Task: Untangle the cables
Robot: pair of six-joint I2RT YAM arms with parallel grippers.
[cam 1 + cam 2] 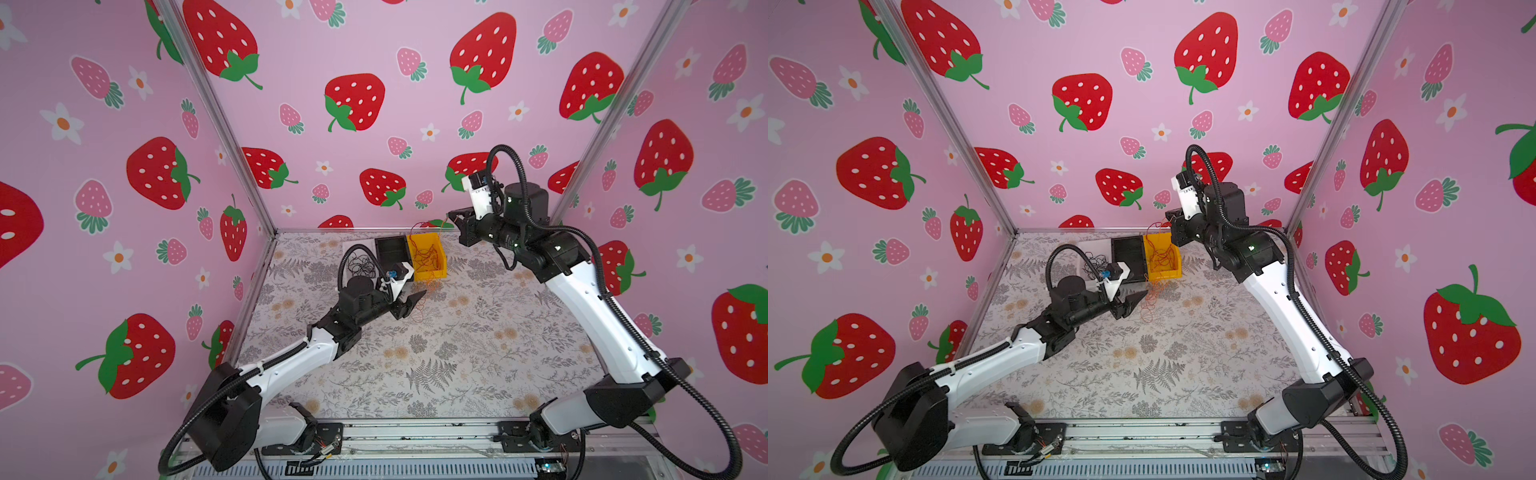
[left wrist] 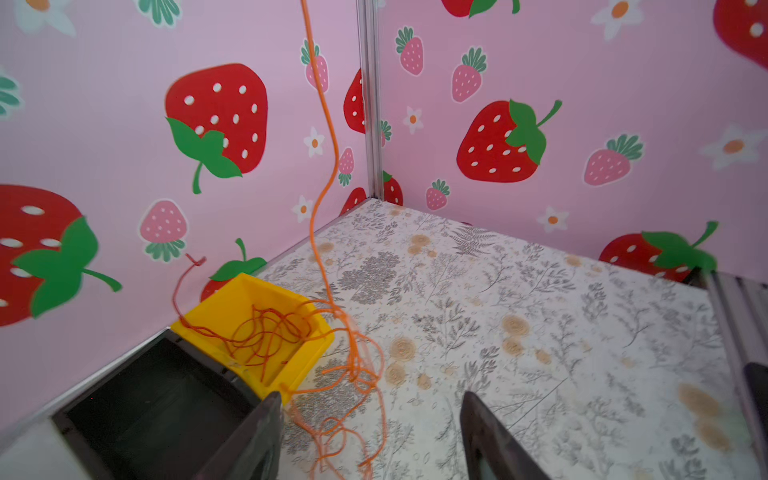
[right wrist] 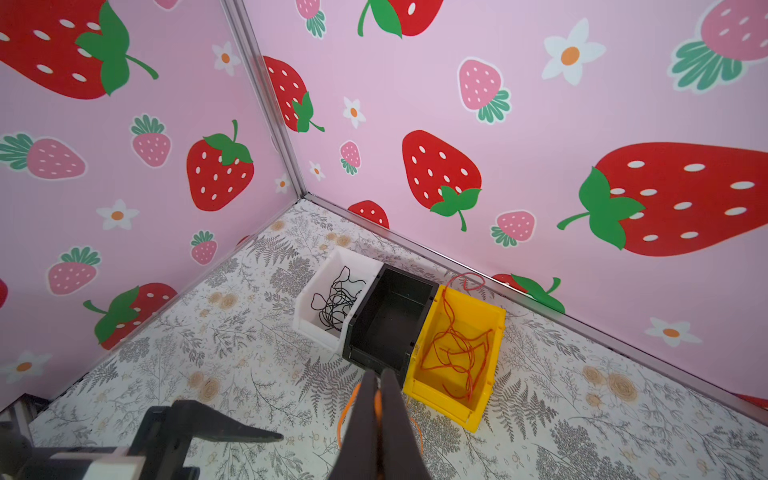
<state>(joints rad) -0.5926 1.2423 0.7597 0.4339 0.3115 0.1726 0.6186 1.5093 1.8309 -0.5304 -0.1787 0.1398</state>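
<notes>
The orange cable's loops hang in a bunch below the robot's right gripper, so the left gripper should grab a low part of the cable (image 2: 321, 449) and pull it away from the heap of loops.
My right gripper (image 3: 378, 388) is shut on an orange cable (image 2: 328, 166) and held high near the back wall (image 1: 453, 216). The strand hangs down to a loose orange tangle (image 2: 353, 374) on the table in front of the yellow bin (image 2: 232, 307). My left gripper (image 2: 374, 419) is open low over the table, with that tangle beyond its fingertips (image 2: 266, 432); in both top views it sits just left of the tangle (image 1: 415, 301) (image 1: 1136, 301). Red cables (image 3: 457, 349) lie looped in the yellow bin. Black cables (image 3: 336, 303) lie in a white bin (image 3: 316, 286).
Three small bins stand in a row at the back wall: white, an empty black one (image 3: 390, 324), and yellow (image 3: 440, 399). One red loop (image 3: 469, 282) hangs over the yellow bin's back edge. The floral table (image 1: 457, 353) is walled on three sides.
</notes>
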